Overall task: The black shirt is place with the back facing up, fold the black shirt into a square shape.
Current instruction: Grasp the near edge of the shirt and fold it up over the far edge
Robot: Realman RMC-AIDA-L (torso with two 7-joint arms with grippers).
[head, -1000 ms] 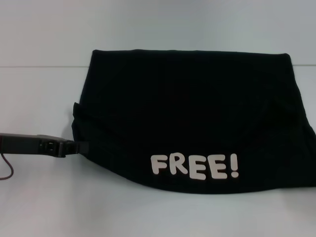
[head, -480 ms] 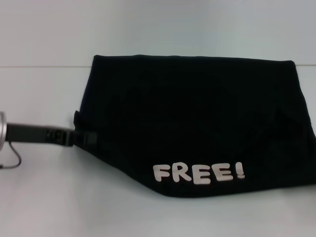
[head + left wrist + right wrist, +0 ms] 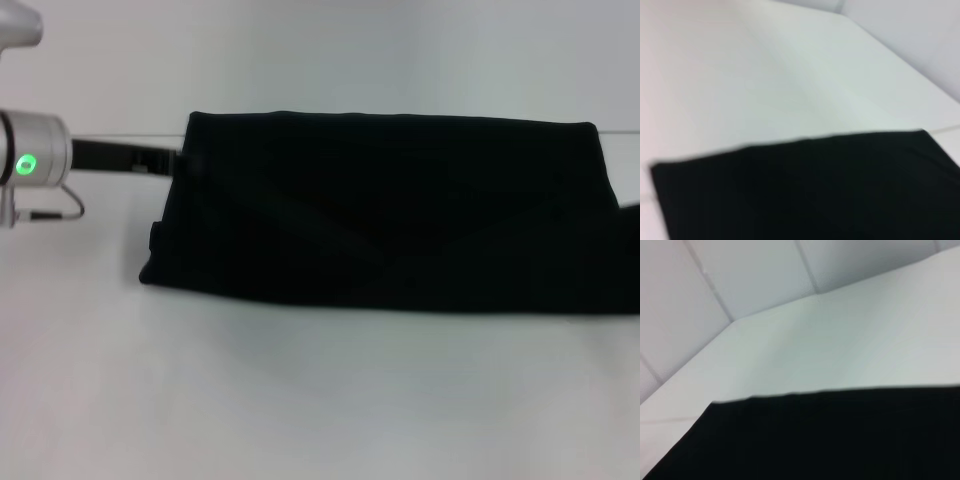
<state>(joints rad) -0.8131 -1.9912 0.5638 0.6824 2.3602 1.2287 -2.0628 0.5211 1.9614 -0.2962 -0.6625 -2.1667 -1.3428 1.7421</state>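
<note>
Next, my right gripper releases the black shirt's near edge on the far corner of the band point(image 3: 584, 133), by the table seam. The shirt now lies on the white table.
The black shirt point(image 3: 390, 215) lies on the white table as a wide folded band, its plain black side up, and it runs off the right edge of the head view. My left gripper point(image 3: 172, 160) is at the band's far left corner, shut on the shirt's edge. Its silver wrist with a green light point(image 3: 27, 163) shows at the far left. The left wrist view shows mostly bare white table, with black shirt fabric point(image 3: 810, 190) close below the camera. So does the right wrist view, with shirt fabric point(image 3: 830, 435) filling its lower part. My right gripper shows in no view.
The white table point(image 3: 300, 400) stretches bare in front of the shirt. A seam line on the table point(image 3: 110, 138) runs under the shirt, just in front of its far edge. White wall panels point(image 3: 740, 275) rise behind the table.
My left gripper moved from the shirt's near left side to its far left corner. The near part of the shirt folded over away from me, and the white "FREE!" lettering is now hidden.
</note>
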